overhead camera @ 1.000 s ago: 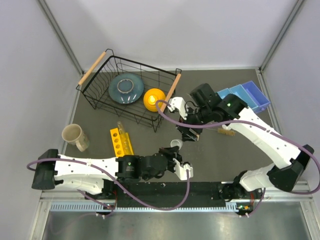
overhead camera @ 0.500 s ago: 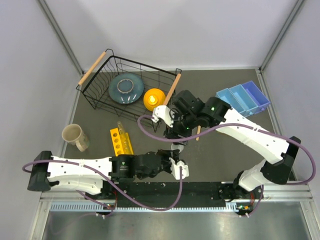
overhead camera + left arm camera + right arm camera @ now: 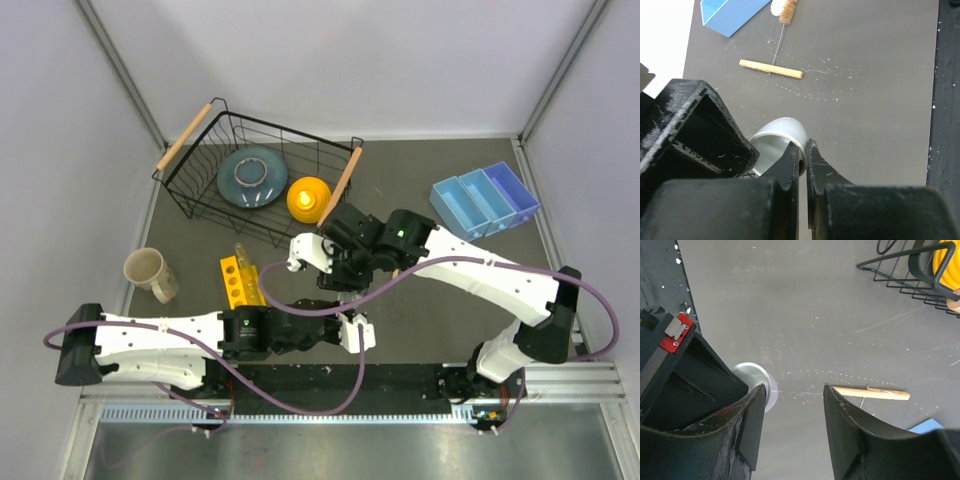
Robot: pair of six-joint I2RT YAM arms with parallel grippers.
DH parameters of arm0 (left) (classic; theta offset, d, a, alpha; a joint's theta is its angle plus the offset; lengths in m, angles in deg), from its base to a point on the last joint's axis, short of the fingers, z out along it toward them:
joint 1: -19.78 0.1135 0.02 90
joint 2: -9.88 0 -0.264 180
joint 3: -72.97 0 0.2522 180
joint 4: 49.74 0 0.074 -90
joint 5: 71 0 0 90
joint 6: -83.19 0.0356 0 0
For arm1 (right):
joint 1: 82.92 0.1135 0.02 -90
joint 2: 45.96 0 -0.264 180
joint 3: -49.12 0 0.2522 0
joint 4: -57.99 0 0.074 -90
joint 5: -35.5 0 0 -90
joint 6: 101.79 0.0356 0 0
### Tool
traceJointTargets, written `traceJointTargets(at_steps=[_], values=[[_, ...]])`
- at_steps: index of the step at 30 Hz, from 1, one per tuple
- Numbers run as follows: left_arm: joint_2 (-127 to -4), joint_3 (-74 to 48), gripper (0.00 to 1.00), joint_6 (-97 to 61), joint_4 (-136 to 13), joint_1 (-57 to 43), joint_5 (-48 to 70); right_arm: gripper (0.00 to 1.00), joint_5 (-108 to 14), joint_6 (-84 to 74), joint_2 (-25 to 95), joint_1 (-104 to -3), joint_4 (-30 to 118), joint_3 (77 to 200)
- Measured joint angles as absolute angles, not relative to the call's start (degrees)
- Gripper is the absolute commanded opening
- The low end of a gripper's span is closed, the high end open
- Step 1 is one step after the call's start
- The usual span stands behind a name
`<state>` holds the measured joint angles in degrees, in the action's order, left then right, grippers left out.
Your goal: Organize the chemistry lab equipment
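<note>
Next, my right gripper closes and pinches the cup's rim (image 3: pixel 768 380) before my left gripper opens, because the white cup's rim is already between my right gripper's open fingers.
In the left wrist view my left gripper (image 3: pixel 803 156) is shut on the rim of a small white round cup (image 3: pixel 781 131) held well above the dark table. Beyond it lie a thin pale wooden stick (image 3: pixel 771 69) and a small brown brush (image 3: pixel 787 10). My right gripper (image 3: pixel 794 388) hangs part open well above the table, the white cup's rim between its fingers. The right gripper's left finger is just inside the same white cup (image 3: pixel 759 383), and the wooden stick (image 3: pixel 871 393) lies beyond its right one. From above, the right gripper (image 3: pixel 342 278) hides the cup. A clear glass tube (image 3: pixel 247 268) lies on the yellow rack.
A black wire basket (image 3: pixel 190 195) at the back left holds a blue-grey plate (image 3: pixel 252 176) and a yellow dome (image 3: pixel 308 197). A yellow rack (image 3: pixel 236 284) and a beige mug (image 3: pixel 150 272) stand at the left. Blue trays (image 3: pixel 485 197) sit at the back right.
My right arm has swung left from near the blue trays to just over the white cup, and its jaws have narrowed. The left gripper has kept its hold on the cup.
</note>
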<state>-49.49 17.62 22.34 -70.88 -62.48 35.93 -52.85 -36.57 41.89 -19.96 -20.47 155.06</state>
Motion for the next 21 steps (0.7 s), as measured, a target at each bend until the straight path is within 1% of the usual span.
traceJointTargets(at_steps=[3,7,12,17,19,21], values=[[-49.51,17.62,0.0,21.49,-71.75,-62.15,35.49,0.49,-54.94,-37.27,41.91,-18.67,-19.49,153.95],[-49.67,17.42,0.0,20.33,-73.13,-61.84,34.93,0.52,-57.31,-38.01,42.11,-17.3,-18.51,152.86],[-49.89,17.08,0.0,19.23,-74.53,-61.54,34.9,0.53,-58.2,-38.56,42.59,-17.01,-17.68,152.51],[-49.89,16.88,0.0,18.64,-75.16,-61.47,35.36,0.49,-58.31,-38.6,43.0,-16.97,-17.35,152.51],[-49.89,16.88,0.0,18.56,-75.56,-61.41,35.6,0.49,-58.29,-38.6,43.33,-16.86,-17.28,152.51],[-49.91,16.86,0.0,18.53,-75.99,-61.36,35.82,0.55,-58.31,-38.62,43.68,-16.69,-17.13,152.51]])
